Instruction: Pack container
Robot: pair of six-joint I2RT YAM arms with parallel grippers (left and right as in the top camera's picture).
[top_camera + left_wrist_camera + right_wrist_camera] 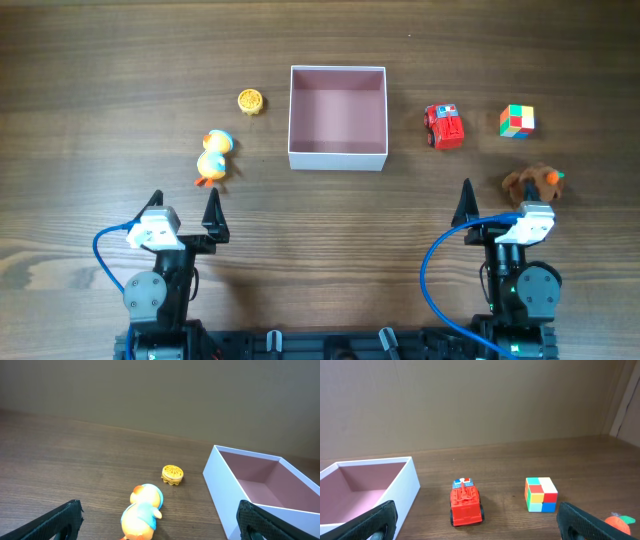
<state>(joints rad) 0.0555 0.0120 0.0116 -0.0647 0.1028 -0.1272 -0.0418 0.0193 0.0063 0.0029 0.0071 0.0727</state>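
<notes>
My right gripper is to go to the red toy truck next. It will then close on the truck's sides (pixel 444 124) (pixel 465 495), just behind its roof lights.
The container (pixel 337 157), a square white-walled box with a dusty-pink inside, stands empty at the table's middle back; it also shows in the left wrist view (pixel 220 491) and the right wrist view (pixel 406 491). A yellow duck toy (pixel 213 156) (pixel 141 512) and a small yellow disc (pixel 250 101) (pixel 172 474) lie left of it. A red toy truck (pixel 444 126) (pixel 466 502), a colour cube (pixel 517 121) (pixel 541 494) and a brown plush with an orange part (pixel 534 183) (pixel 619 521) lie right of it. My left gripper (pixel 185 213) (pixel 159 525) and right gripper (pixel 497 205) (pixel 479 522) are open and empty near the front.
The wooden table (pixel 100 100) runs wide on both sides. A plain tan wall (pixel 480 400) stands behind the table. Blue cables (pixel 435 270) loop by both arm bases at the front edge.
</notes>
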